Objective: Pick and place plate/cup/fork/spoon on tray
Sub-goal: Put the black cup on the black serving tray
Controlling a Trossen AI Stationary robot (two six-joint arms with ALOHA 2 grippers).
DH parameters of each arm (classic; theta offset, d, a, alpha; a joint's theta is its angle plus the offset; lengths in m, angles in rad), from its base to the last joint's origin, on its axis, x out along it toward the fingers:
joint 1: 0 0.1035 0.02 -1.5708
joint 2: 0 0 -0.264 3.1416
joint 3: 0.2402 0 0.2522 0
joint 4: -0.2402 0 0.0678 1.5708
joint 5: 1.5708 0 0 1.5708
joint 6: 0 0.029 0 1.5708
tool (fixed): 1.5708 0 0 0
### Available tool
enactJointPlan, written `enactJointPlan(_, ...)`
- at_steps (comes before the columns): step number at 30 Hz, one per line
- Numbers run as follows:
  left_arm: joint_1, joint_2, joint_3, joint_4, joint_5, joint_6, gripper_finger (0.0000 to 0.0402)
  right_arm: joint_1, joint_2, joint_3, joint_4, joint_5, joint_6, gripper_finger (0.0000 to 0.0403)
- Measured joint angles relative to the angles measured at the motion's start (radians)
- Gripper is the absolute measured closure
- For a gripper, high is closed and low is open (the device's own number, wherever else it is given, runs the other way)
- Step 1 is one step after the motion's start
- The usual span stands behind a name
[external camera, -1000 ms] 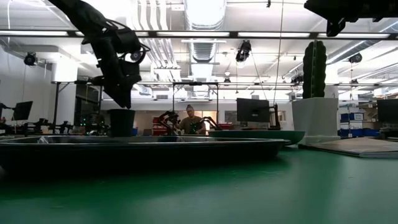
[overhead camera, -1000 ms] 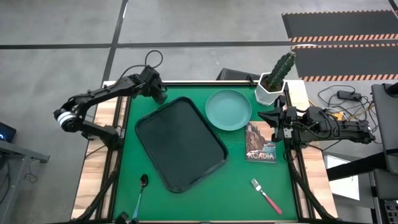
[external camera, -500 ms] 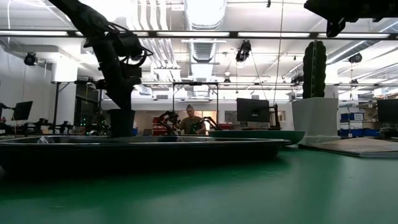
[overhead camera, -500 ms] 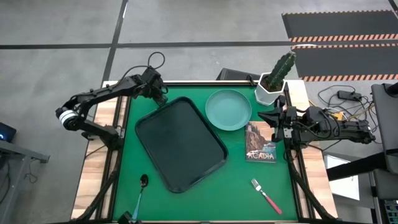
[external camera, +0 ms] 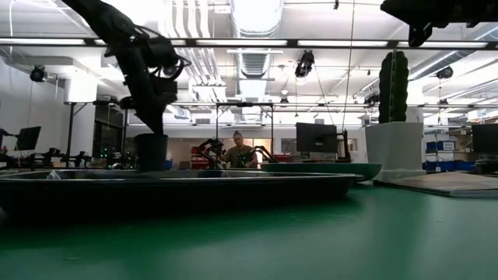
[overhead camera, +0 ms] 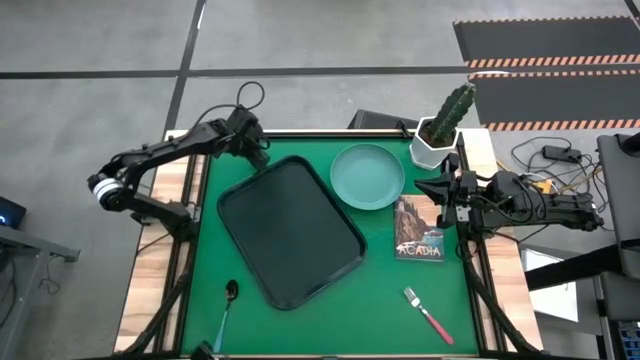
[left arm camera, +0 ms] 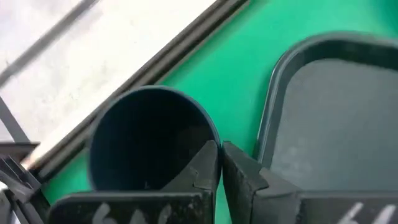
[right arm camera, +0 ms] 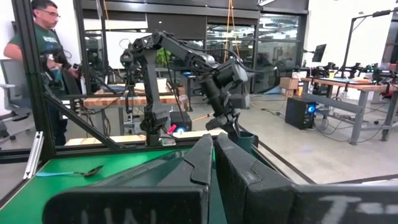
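Next, my left gripper releases the dark cup inside the black tray's far corner [overhead camera: 290, 178] [left arm camera: 326, 96], near the teal plate.
The dark cup [left arm camera: 149, 143] is held upright at the table's far left corner, just beyond the black tray [overhead camera: 290, 230]; in the low view the cup [external camera: 152, 153] shows behind the tray's rim. My left gripper [left arm camera: 221, 152] is shut on it from above. The teal plate [overhead camera: 367, 176] lies right of the tray. The red-handled fork [overhead camera: 428, 314] lies near the front right, the blue-handled spoon [overhead camera: 227, 305] near the front left. My right gripper [overhead camera: 440, 190] hovers shut by the table's right edge. My left gripper pinches the cup's wall at the rim [left arm camera: 210, 132] on the side facing the tray, one finger [left arm camera: 196, 177] inside the cup and one [left arm camera: 249, 183] outside. The fingers come from above, slanting down. The cup stays upright; the tray's rim hides its foot.
A picture book [overhead camera: 418, 228] lies right of the tray, below the plate. A white pot with a cactus [overhead camera: 438, 140] stands at the far right corner. Bare green table [overhead camera: 330, 320] shows between spoon and fork. A person [right arm camera: 37, 37] stands beyond the table.
My left gripper has dipped over the cup's rim and shut on its wall. The cup has just begun to rise from where it stood.
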Motion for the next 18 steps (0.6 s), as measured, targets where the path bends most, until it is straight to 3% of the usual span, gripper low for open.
enactJointPlan(10,-0.212,-0.035,0.112,0.002,-0.009,-0.052,0.0401,0.000,0.000,0.000,0.000,0.000,0.000,0.0394)
enactJointPlan(18,-0.429,0.006,0.177,0.005,-0.135,-0.194,0.0401,0.000,0.000,0.000,-0.005,0.000,0.000,0.0394)
